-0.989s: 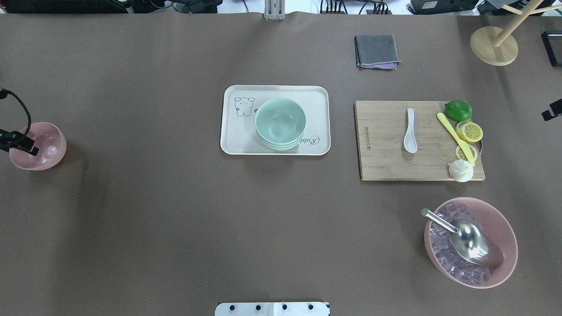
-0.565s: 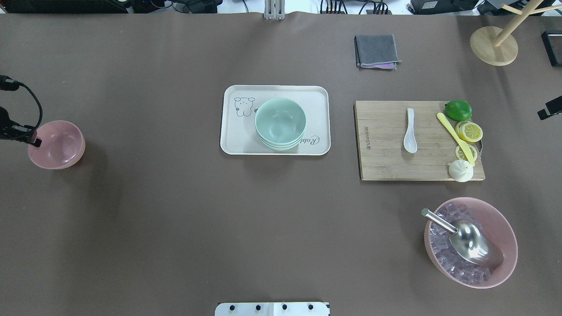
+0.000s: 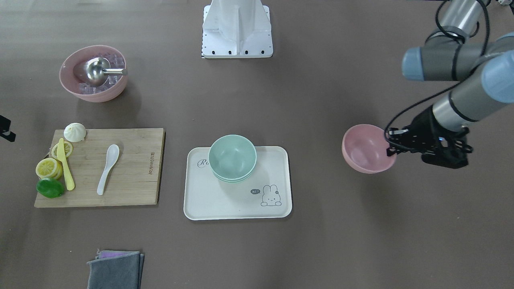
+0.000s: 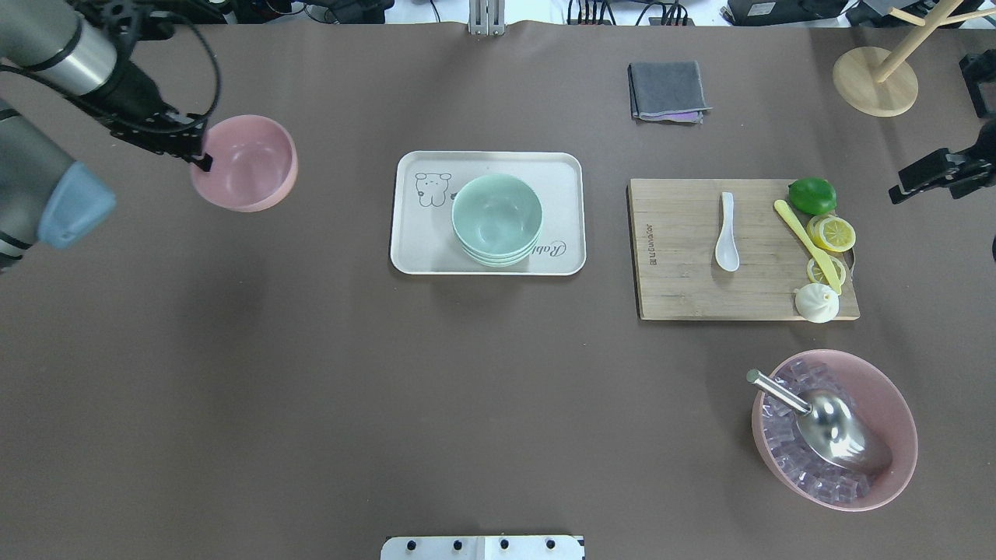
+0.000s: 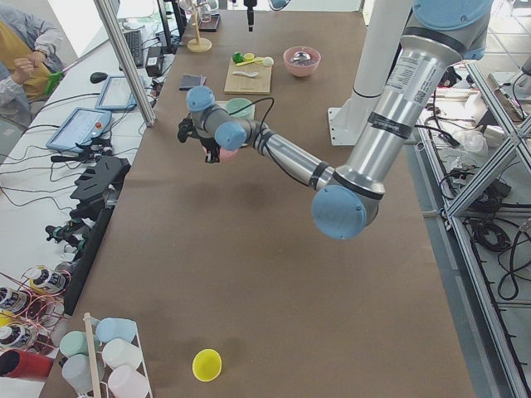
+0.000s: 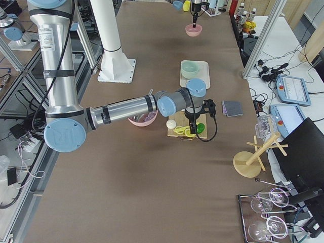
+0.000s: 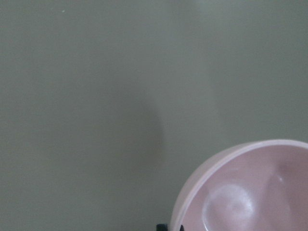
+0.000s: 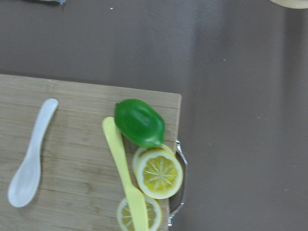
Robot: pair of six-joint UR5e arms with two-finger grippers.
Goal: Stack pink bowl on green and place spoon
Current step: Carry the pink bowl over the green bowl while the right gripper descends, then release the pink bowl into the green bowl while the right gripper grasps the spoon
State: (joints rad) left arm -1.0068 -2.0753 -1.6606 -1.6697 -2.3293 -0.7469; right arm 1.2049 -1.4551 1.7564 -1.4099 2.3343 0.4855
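Note:
Next, I set the pink bowl down inside the top green bowl (image 3: 231,153) on the tray with my left gripper.
My left gripper (image 4: 201,159) is shut on the near-left rim of the pink bowl (image 4: 247,163) and holds it above the table, left of the tray (image 4: 412,257). The bowl also shows in the front view (image 3: 366,149) and the left wrist view (image 7: 250,192). A stack of green bowls (image 4: 496,218) stands on the tray. The white spoon (image 4: 727,233) lies on the wooden cutting board (image 4: 685,295), also seen in the right wrist view (image 8: 30,154). My right gripper (image 4: 903,189) hovers right of the board; I cannot tell how its jaws stand.
On the board's right end lie a lime (image 4: 811,195), lemon slices (image 4: 832,233), a yellow knife (image 4: 805,243) and a white bun (image 4: 816,302). A large pink bowl (image 4: 895,404) with ice and a metal scoop (image 4: 836,428) stands front right. A grey cloth (image 4: 668,90) and wooden stand (image 4: 873,82) are at the back.
My left gripper has carried the pink bowl from the table's left edge rightward and farther back, toward the tray. My right gripper has come further in from the right edge.

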